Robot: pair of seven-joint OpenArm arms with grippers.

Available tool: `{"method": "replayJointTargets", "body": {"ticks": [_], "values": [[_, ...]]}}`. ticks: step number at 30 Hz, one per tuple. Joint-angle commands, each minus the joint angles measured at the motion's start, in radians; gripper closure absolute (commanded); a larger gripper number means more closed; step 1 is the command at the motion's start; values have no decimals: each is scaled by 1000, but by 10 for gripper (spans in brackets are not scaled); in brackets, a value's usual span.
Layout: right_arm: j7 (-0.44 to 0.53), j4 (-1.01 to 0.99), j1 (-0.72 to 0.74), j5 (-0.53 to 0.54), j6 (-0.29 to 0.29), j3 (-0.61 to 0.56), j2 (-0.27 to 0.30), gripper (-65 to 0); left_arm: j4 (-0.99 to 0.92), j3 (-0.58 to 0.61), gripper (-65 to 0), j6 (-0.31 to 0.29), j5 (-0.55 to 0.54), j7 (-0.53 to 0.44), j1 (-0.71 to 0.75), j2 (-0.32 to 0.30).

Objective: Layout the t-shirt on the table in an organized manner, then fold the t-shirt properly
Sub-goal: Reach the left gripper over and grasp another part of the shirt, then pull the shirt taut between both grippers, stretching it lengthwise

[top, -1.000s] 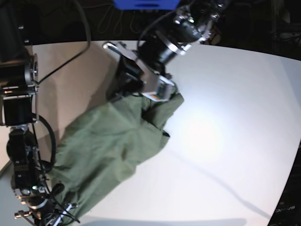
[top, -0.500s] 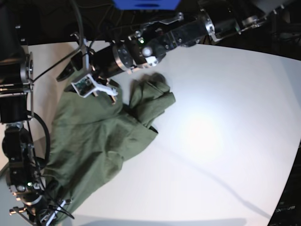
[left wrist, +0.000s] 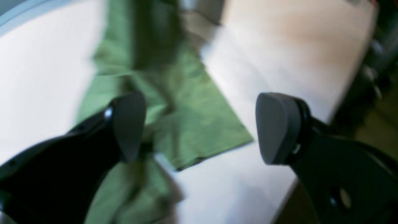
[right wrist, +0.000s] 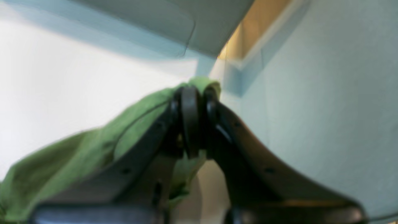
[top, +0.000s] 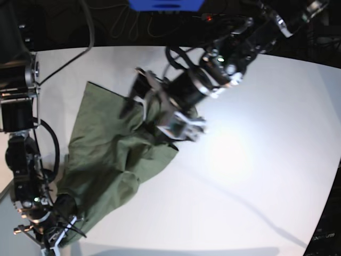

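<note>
I should next use my left gripper to grab the t-shirt's bunched part (top: pixel 170 111) (left wrist: pixel 132 184), just beyond the end of the flat part's straight edge nearest my base.
The olive-green t-shirt (top: pixel 106 149) lies wrinkled on the left part of the white table (top: pixel 256 160), one straight edge reaching toward the far left. My left gripper (top: pixel 137 96) hovers over its upper right part. In the left wrist view, the left gripper (left wrist: pixel 202 124) is open, with nothing between its pads and the t-shirt (left wrist: pixel 192 118) and table (left wrist: pixel 279 46) below. At the near left corner, my right gripper (top: pixel 61 232) is shut on the shirt's edge. The right wrist view shows the right gripper (right wrist: pixel 200 96) pinching green fabric of the t-shirt (right wrist: pixel 77 155).
A blue object (top: pixel 165 4) and cables sit beyond the table's far edge. The right arm's dark column (top: pixel 16 101) stands along the left side. The table's curved near edge runs close to the right gripper at the lower left.
The left gripper has opened and let go of the shirt, then swung back to the right. The upper part of the shirt now lies spread toward the far left. The right gripper keeps its hold.
</note>
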Motion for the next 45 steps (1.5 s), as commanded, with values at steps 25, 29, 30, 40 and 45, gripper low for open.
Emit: {"method": "replayJointTargets", "body": {"ticks": [25,29,30,40,45], "values": [[37,18,-87,-4,-1,59,-38,0,-487,-458,-518,-78,-2,-24,24,245],[37,18,-93,-4,-1,59,-38,0,-533,-404,-418,-161,-2,-24,-4,265],[37,18,-93,-4,-1,59,-38,0,-548,-404,-402,-167,0,-24,-8,278],[37,18,-93,-4,-1,59,-38,0,-681,-399,-182,-173,0,-24,-45,327],[37,18,-94,-4,-1,59,-38,0,-681,-455,-21,-164,0,-24,-73,304]]}}
